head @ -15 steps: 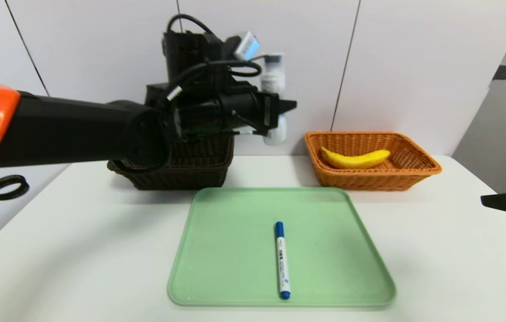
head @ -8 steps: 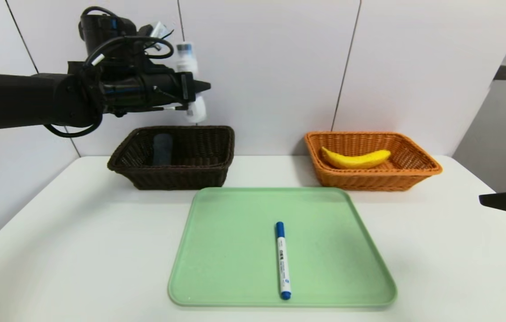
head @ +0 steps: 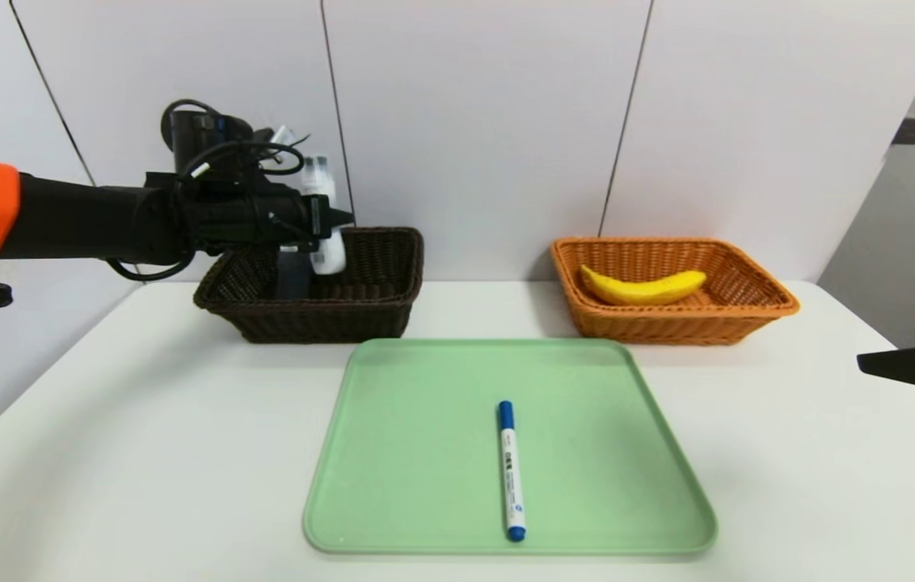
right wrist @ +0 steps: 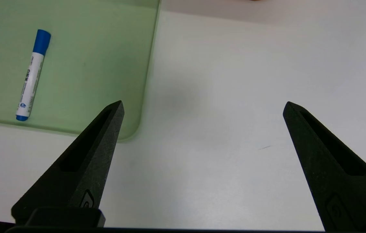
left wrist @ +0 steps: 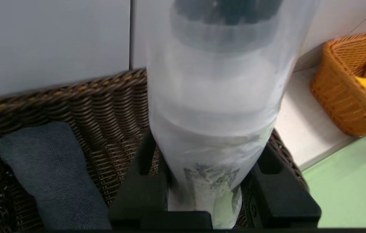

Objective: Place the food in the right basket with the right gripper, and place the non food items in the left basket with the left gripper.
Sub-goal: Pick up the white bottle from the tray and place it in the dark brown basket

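The robot's left gripper will release the slim whitish bottle in the dark brown basket (head: pixel 359 265) (left wrist: pixel 176 147), next to the rolled grey cloth.
My left gripper (head: pixel 336 218) is shut on the slim whitish bottle (head: pixel 331 255) and holds it roughly upright over the dark brown left basket (head: pixel 360 311). In the left wrist view the bottle (left wrist: pixel 215 97) sits between the black fingers (left wrist: pixel 144 181). A rolled grey cloth (left wrist: pixel 53 171) lies inside that basket. The white marker with blue cap (head: pixel 510 473) lies on the green tray (head: pixel 409 453). The banana (head: pixel 642 288) rests in the orange right basket (head: pixel 668 323). My right gripper (right wrist: pixel 202 106) hangs open over the bare table to the right of the tray.
The white table (head: pixel 142 453) ends at a pale panelled wall right behind both baskets. The tray sits in the middle, in front of the baskets. One finger (head: pixel 910 365) of the right gripper shows at the right edge of the head view.
My left arm swung leftward with the bottle, then came down so the bottle hangs over the dark basket. The right gripper, the marker and the banana stayed put.
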You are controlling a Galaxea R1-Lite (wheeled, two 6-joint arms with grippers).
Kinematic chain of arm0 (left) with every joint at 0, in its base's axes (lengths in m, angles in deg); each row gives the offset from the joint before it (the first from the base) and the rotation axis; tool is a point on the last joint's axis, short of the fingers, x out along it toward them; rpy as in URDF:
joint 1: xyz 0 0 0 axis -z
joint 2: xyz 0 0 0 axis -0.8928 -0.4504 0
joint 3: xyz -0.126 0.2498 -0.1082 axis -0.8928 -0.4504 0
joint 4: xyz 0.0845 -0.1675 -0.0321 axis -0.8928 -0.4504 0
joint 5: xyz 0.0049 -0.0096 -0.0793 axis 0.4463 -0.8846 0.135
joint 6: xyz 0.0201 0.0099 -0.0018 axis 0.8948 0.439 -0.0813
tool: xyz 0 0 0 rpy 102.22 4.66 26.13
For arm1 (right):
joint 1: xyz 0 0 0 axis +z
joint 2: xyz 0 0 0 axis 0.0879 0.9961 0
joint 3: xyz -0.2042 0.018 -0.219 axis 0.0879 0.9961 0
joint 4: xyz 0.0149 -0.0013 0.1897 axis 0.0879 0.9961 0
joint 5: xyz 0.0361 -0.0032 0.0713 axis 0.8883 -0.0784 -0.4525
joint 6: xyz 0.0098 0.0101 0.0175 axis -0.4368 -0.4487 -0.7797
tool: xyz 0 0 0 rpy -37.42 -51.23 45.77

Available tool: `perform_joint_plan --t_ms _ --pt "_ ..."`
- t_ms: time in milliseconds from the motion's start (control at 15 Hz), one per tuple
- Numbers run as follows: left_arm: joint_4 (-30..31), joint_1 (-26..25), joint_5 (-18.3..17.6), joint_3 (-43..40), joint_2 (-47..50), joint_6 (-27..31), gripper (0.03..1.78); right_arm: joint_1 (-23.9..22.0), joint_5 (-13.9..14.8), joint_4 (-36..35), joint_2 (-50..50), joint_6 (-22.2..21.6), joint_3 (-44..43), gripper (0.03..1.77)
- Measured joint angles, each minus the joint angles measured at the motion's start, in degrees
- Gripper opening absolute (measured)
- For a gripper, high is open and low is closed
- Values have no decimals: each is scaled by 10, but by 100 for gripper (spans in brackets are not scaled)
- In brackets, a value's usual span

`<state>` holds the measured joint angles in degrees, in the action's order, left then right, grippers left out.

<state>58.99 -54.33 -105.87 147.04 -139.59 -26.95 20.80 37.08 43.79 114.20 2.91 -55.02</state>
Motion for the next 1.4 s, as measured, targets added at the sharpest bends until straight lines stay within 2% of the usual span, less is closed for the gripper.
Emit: perform_joint_plan --t_ms 533,1400 --pt "27 -7 4 -9 -54 5 62 -1 -1 -1 5 0 1 170" --pt "28 -6 5 -12 -68 6 62 0 -1 -1 5 0 0 170"
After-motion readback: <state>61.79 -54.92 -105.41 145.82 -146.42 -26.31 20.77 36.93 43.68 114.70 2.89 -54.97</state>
